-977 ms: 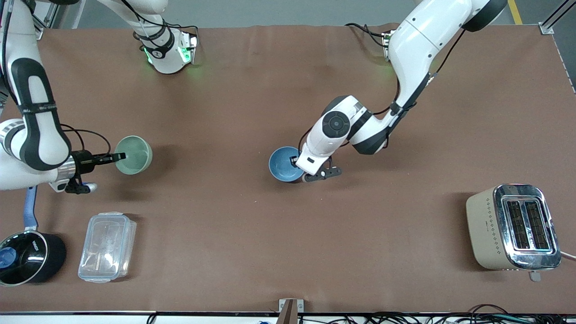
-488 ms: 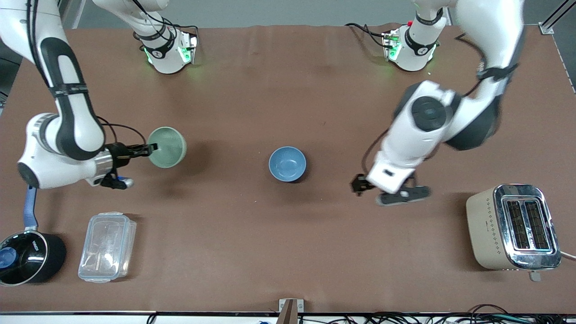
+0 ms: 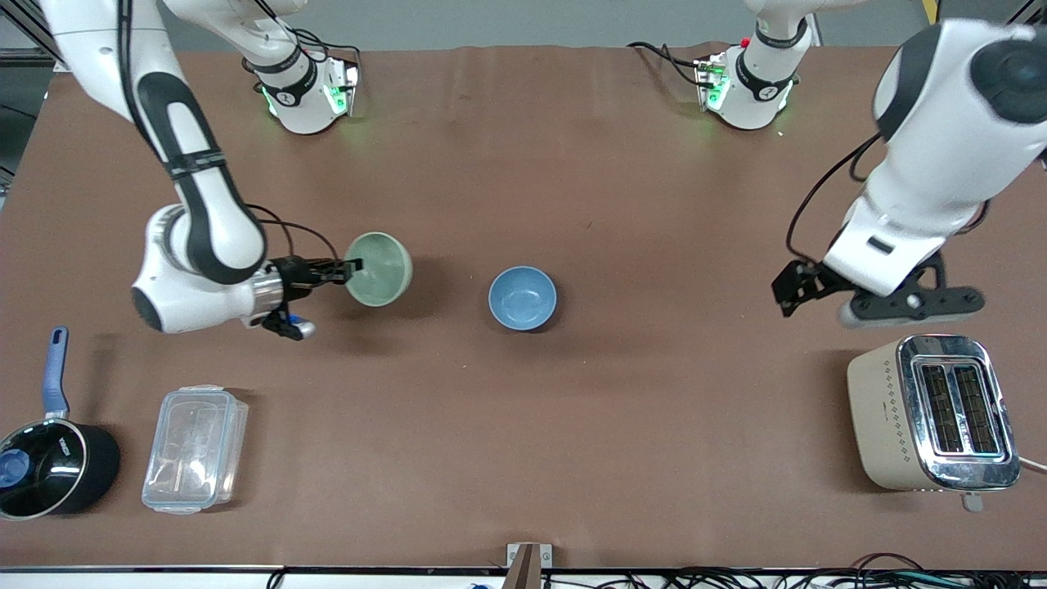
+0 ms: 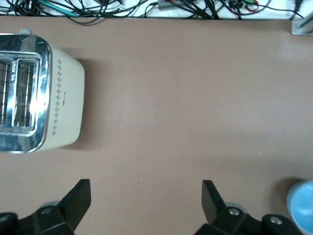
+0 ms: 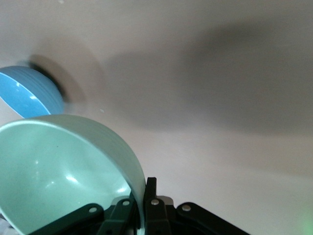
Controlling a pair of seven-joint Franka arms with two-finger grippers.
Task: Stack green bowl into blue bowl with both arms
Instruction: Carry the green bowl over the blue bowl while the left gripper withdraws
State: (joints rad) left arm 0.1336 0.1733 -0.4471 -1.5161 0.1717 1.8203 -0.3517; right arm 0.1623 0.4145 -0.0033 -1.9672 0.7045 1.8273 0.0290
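My right gripper is going to let go of the green bowl inside the blue bowl (image 3: 523, 298) (image 5: 23, 94), nested upright near the middle of the brown table.
The blue bowl (image 3: 523, 298) stands upright on the brown table near its middle; it also shows in the right wrist view (image 5: 29, 95) and at the edge of the left wrist view (image 4: 301, 205). My right gripper (image 3: 353, 266) is shut on the rim of the green bowl (image 3: 378, 269), holding it tilted above the table, toward the right arm's end from the blue bowl. In the right wrist view the green bowl (image 5: 63, 171) fills the lower part with its wall pinched between my fingers. My left gripper (image 3: 792, 288) is open and empty, raised over the table beside the toaster (image 3: 932, 413).
A beige toaster (image 4: 34, 93) stands near the front edge at the left arm's end. A clear lidded container (image 3: 195, 448) and a black saucepan (image 3: 51, 466) with a blue handle stand near the front edge at the right arm's end.
My left gripper let go of the blue bowl, opened and drew away toward the toaster. My right gripper carried the green bowl toward the blue bowl.
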